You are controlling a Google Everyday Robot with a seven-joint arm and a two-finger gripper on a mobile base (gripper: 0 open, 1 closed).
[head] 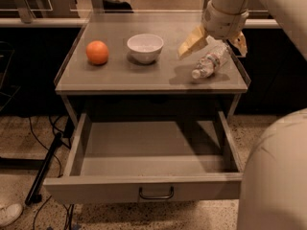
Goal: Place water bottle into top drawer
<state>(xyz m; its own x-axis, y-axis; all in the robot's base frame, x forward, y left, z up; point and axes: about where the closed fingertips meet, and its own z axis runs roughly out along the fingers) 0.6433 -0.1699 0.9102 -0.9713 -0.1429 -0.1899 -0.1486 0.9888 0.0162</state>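
Next, the gripper grabs the far half of the water bottle [218, 54], leaving the white-capped end sticking out frontward.
The water bottle [209, 62] lies on its side at the right end of the cabinet top [120, 73], with its white cap pointing toward the front left. My gripper [215, 43] hangs just above the bottle's far end. It is open, with one tan finger [191, 42] to the left of the bottle and the other [239, 43] to the right. It holds nothing. The top drawer [144, 188] is pulled fully out below, its dark handle [156, 194] at the centre of the front panel, and nothing lies inside it.
A white bowl [145, 47] and an orange [97, 52] sit on the cabinet top to the left of the bottle. Part of my pale arm [273, 176] fills the lower right corner. A dark pole and cables [43, 171] lie on the floor to the left.
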